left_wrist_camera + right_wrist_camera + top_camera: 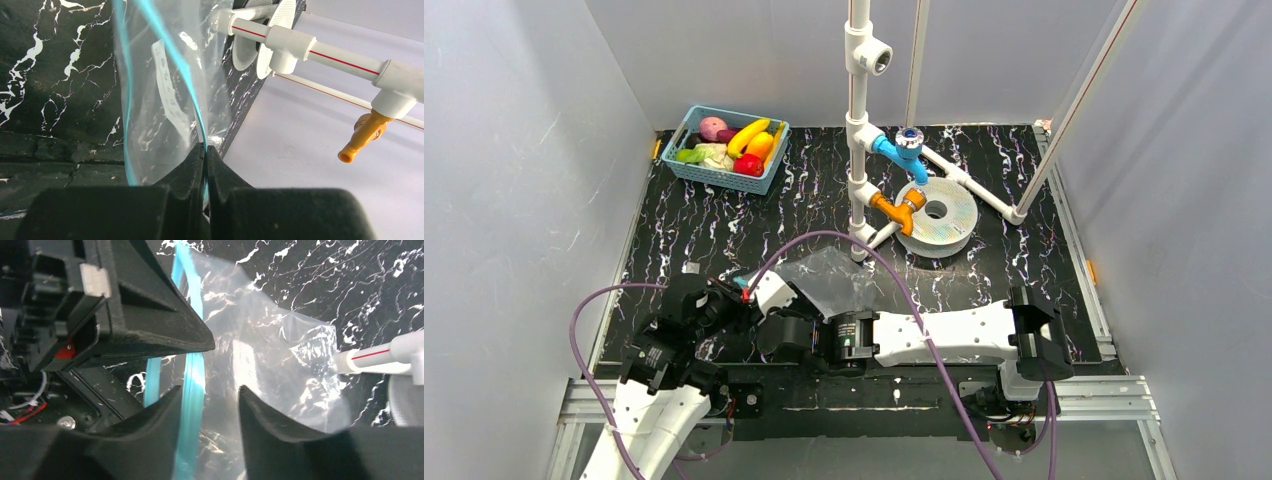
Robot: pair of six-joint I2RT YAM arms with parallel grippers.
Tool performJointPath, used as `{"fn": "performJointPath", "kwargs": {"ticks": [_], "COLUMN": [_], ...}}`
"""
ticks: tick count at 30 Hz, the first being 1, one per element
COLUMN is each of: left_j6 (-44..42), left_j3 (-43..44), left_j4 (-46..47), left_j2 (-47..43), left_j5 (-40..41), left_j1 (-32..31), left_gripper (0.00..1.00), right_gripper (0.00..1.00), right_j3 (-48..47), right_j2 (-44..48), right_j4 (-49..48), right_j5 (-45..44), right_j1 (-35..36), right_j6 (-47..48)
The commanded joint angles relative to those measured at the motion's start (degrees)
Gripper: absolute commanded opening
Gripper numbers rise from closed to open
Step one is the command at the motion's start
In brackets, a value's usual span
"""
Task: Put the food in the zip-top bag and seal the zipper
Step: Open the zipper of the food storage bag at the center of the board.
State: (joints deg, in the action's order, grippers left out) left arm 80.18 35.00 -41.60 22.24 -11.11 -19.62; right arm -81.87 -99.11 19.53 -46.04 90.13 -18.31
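The robot's two grippers meet at the same teal zipper strip, so the right gripper should take it before the left gripper opens and moves away from the bag.
The clear zip-top bag point(829, 280) hangs above the black marbled table, just ahead of both grippers. My left gripper point(205, 150) is shut on the bag's teal zipper point(175, 55), and the white label point(167, 85) shows through the plastic. My right gripper point(210, 395) is open, with one zipper strip point(195, 380) and the bag point(270, 350) between its jaws, the strip close to the left finger. The left gripper's black finger point(145, 305) is right above it. The food point(749, 140), toy fruit and vegetables, sits in the blue basket point(690, 172) at the back left.
A white PVC pipe frame point(859, 130) with a blue valve point(904, 150) and an orange valve point(899, 210) stands mid-table, touching the bag's far side. A grey spool disc point(939, 215) lies to its right. Grey walls enclose the table.
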Motion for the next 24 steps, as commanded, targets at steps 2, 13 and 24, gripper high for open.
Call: {"fn": "performJointPath", "kwargs": {"ticks": [2,13,24], "left_j6": [0.28,-2.97,-7.55], "left_j3": [0.99,3.75,13.82], "left_j4": [-2.22,-4.79,-17.3], "left_j2": [-1.12,-0.48,-4.17], "left_j5": [0.3,1.32,5.26], "left_j1": [0.1,0.1,0.1], "left_gripper": [0.0,0.3,0.98], "right_gripper": [0.32,0.01,0.01], "right_j3": [-0.27,1.58,4.8], "right_j2": [0.0,0.88,5.22], "right_j4": [-1.99,-3.34,-2.94], "right_j5": [-3.93,-6.2,-3.97], "right_j1": [-0.13,-0.21,-2.14], "right_j6": [-0.76,-0.09,-3.88]}}
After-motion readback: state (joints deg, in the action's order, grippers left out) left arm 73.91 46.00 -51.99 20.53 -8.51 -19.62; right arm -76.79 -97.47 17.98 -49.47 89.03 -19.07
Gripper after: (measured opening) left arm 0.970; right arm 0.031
